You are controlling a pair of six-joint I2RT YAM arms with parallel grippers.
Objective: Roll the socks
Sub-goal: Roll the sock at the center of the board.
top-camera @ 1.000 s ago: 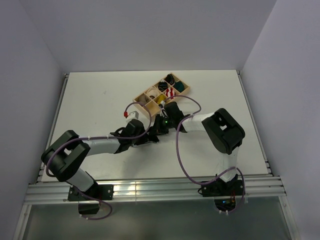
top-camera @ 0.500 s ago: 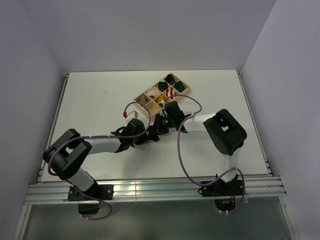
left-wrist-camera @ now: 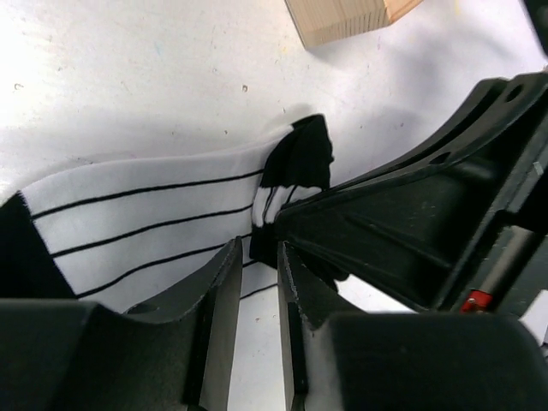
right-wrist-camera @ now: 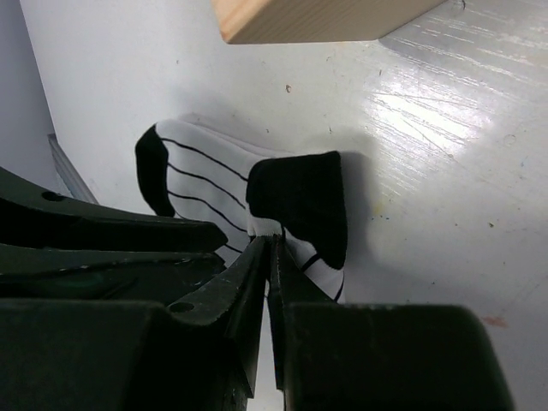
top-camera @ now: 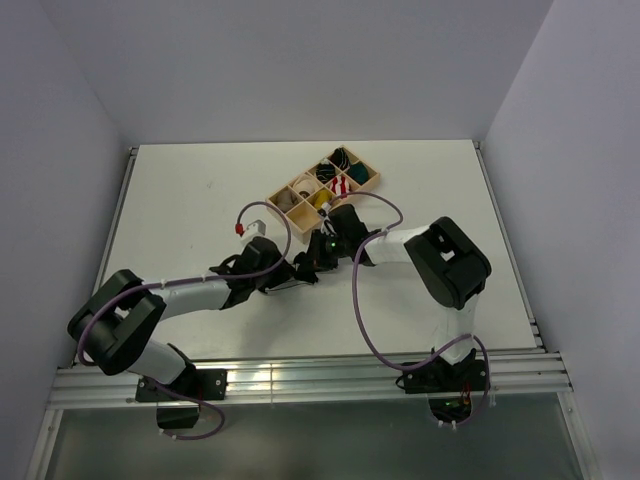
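My right gripper will open and back off, as it pinches the inner edge of the sock's folded black end, and then take the sock's outer fold (right-wrist-camera: 339, 264) before I roll further.
The white sock with thin black stripes (left-wrist-camera: 145, 218) lies flat on the table, its black end (right-wrist-camera: 300, 197) folded back over itself. My right gripper (right-wrist-camera: 272, 240) is shut on the folded edge of this sock, and it also shows in the left wrist view (left-wrist-camera: 402, 214). My left gripper (left-wrist-camera: 257, 248) stands just at the sock's near edge, jaws a little apart with nothing between them. In the top view the two grippers, left (top-camera: 288, 272) and right (top-camera: 318, 258), meet and hide the sock. A mustard-yellow bundle (top-camera: 323, 201) sits in a tray compartment.
The wooden compartment tray (top-camera: 372, 178) stands just behind the grippers, holding a red-and-white bundle (top-camera: 340, 187), a teal bundle (top-camera: 358, 174) and other rolled socks. Its corner shows close by in both wrist views (left-wrist-camera: 342, 17) (right-wrist-camera: 317, 17). Purple cables loop over both arms.
The left arm's elbow has swung out to the left and down, and its gripper has shifted slightly. The right arm has hardly moved.
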